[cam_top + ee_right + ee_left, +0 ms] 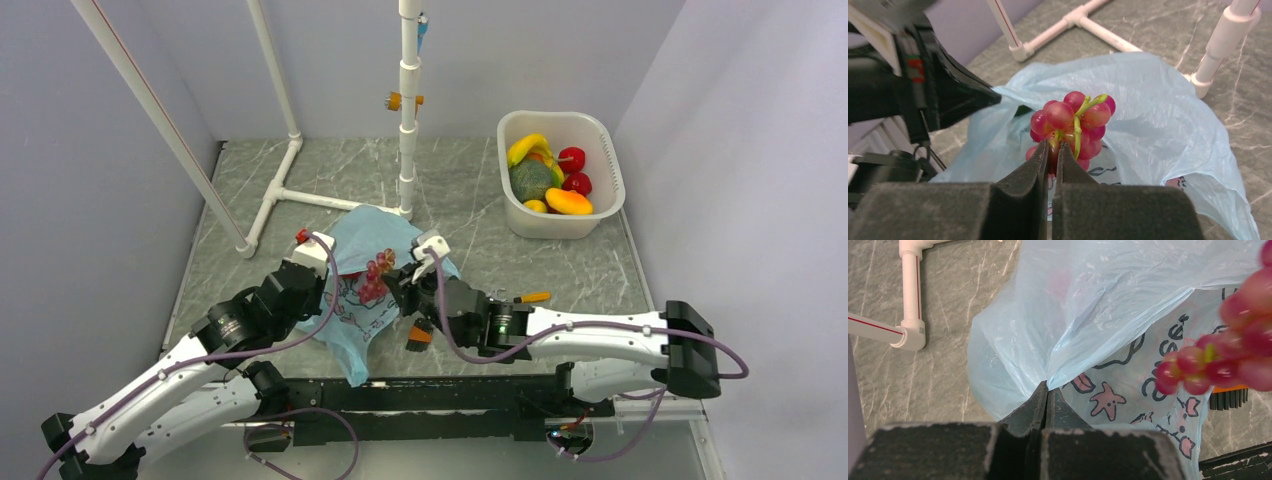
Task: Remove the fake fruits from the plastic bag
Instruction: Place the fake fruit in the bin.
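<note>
The red grape bunch, held just above the plastic bag, will be let go by my right gripper between the dark green melon and the mango (560,189) in the tub.
The light-blue plastic bag (362,262) with a pink cartoon print lies at the table's near middle. My left gripper (1047,388) is shut on a fold of the plastic bag (1088,315) and holds it up. My right gripper (1055,148) is shut on the red grape bunch (1071,122) and holds it just above the bag (1158,115). The bunch also shows in the top view (377,274) and, blurred, in the left wrist view (1228,355). A reddish shape shows faintly through the bag film (1060,282). A banana (527,146), mango (568,201) and red fruits (572,158) lie in the white tub (606,150).
A white PVC pipe frame (300,195) with an upright post (408,110) stands behind the bag. The tub also holds a dark green melon (531,180). A small orange-and-black tool (530,297) lies right of the bag. Grey walls enclose the table.
</note>
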